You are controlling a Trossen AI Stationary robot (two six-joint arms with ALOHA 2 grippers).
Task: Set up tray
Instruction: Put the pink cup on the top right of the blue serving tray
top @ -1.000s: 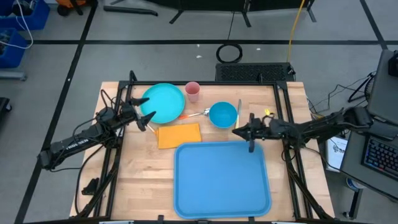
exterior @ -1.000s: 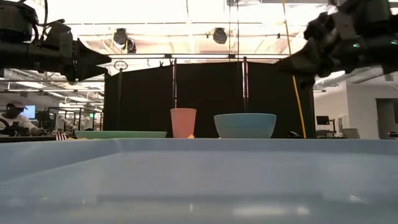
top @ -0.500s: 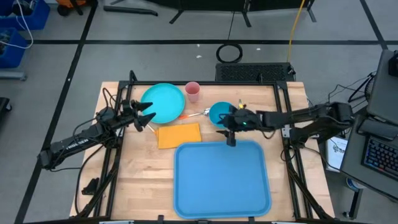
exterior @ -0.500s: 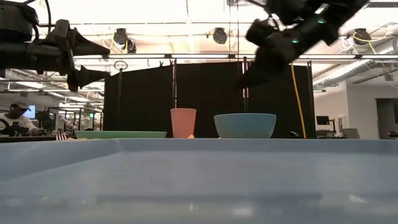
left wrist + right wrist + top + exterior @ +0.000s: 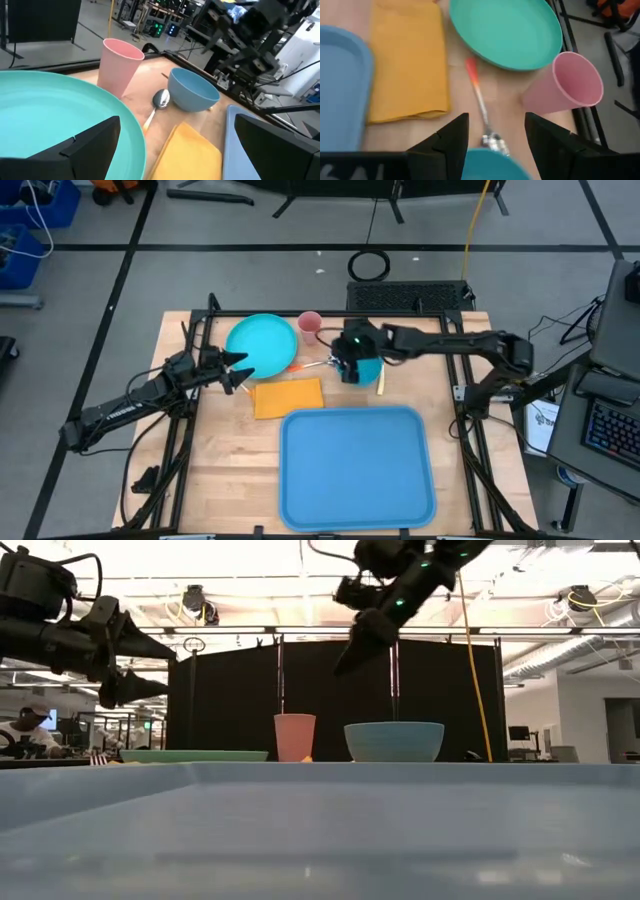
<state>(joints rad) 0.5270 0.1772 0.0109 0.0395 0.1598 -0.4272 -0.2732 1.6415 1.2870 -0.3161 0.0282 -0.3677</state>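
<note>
The robot's right gripper should next go to the near side of the pink cup's rim [image 5: 312, 332] [image 5: 561, 89], toward the spoon, and close there.
The blue tray [image 5: 358, 465] lies flat at the table's near middle, and its rim fills the low view's foreground [image 5: 320, 830]. Behind it are a yellow napkin [image 5: 288, 397], a turquoise plate [image 5: 262, 345], a pink cup [image 5: 310, 325], a blue bowl [image 5: 368, 368] and a spoon [image 5: 315, 364]. My right gripper [image 5: 346, 370] hovers open above the bowl's left rim, pointing slantwise down toward the spoon [image 5: 480, 102]. My left gripper [image 5: 238, 367] stands open and level at the plate's near-left rim [image 5: 55, 115], and its fingers hold nothing.
A thin utensil [image 5: 382, 378] lies just right of the bowl. The cup [image 5: 294, 737] and the bowl [image 5: 394, 741] stand upright side by side. Bare wood shows left of the tray [image 5: 225, 470]. Metal frame rails run along both table sides.
My right gripper has swung from the table's right side toward the left and far, and has risen. It now hangs over the bowl and tips downward. My left gripper has rolled about its own axis beside the plate. No object has moved.
</note>
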